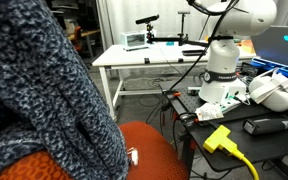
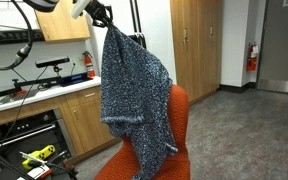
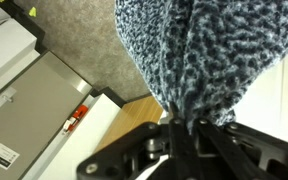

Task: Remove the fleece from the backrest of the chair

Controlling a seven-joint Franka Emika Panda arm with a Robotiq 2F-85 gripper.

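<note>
I will lay the fleece loosely heaped across the top of the orange chair (image 1: 72,118) with my gripper.
The fleece (image 2: 132,85) is a blue-grey mottled fabric. It hangs from my gripper (image 2: 103,16), which is shut on its top edge, high above the orange chair (image 2: 178,115). Its lower part still drapes against the chair's backrest and seat. In the wrist view the fleece (image 3: 199,50) bunches between my black fingers (image 3: 181,122). In an exterior view the fleece (image 1: 44,90) fills the left side, with the orange chair seat (image 1: 149,150) below it.
A white table (image 1: 149,55) with gear stands behind. The robot base (image 1: 222,70) sits on a cluttered bench with a yellow plug (image 1: 219,138). Wooden cabinets (image 2: 194,40) and a counter (image 2: 44,92) line the walls. Grey floor lies to the right (image 2: 249,130).
</note>
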